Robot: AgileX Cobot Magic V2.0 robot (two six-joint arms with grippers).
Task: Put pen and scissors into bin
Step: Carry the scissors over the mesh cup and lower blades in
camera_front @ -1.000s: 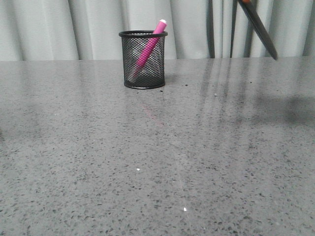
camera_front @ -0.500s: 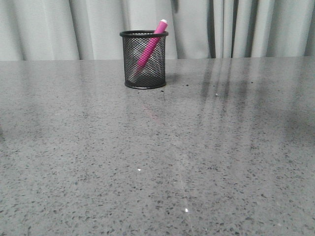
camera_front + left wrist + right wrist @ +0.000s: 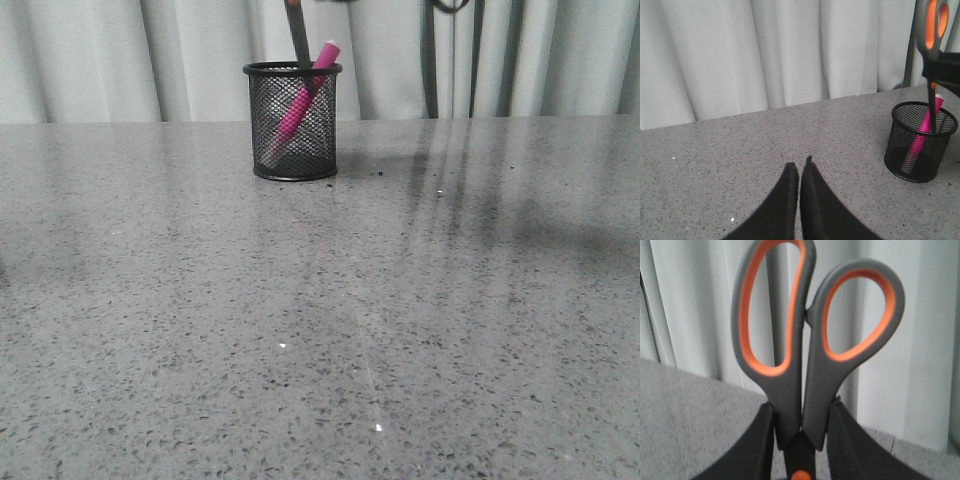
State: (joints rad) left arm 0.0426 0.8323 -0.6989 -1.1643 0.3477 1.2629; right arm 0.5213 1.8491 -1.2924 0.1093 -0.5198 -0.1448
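Observation:
Next, my right gripper lets go of the scissors inside the black mesh bin [image 3: 276,88] next to the pink pen, with their handles above the bin's rim.
The black mesh bin [image 3: 292,122] stands at the back of the table, with the pink pen [image 3: 303,98] leaning inside it. The scissors' dark blades [image 3: 297,35] hang upright, with their tips inside the bin's rim. In the right wrist view, my right gripper [image 3: 800,412] is shut on the scissors [image 3: 805,340] near the orange pivot, with the handles up. In the left wrist view, the bin [image 3: 921,141], the pen [image 3: 923,131] and the scissors [image 3: 933,30] show at one side. My left gripper [image 3: 800,167] is shut and empty, over bare table away from the bin.
The grey speckled tabletop [image 3: 320,300] stretches wide before the bin. A pale curtain [image 3: 150,60] hangs behind the table's far edge.
The scissors moved from the upper right, then came down over the bin with the blade tips in it. The bin and the pen have stayed put.

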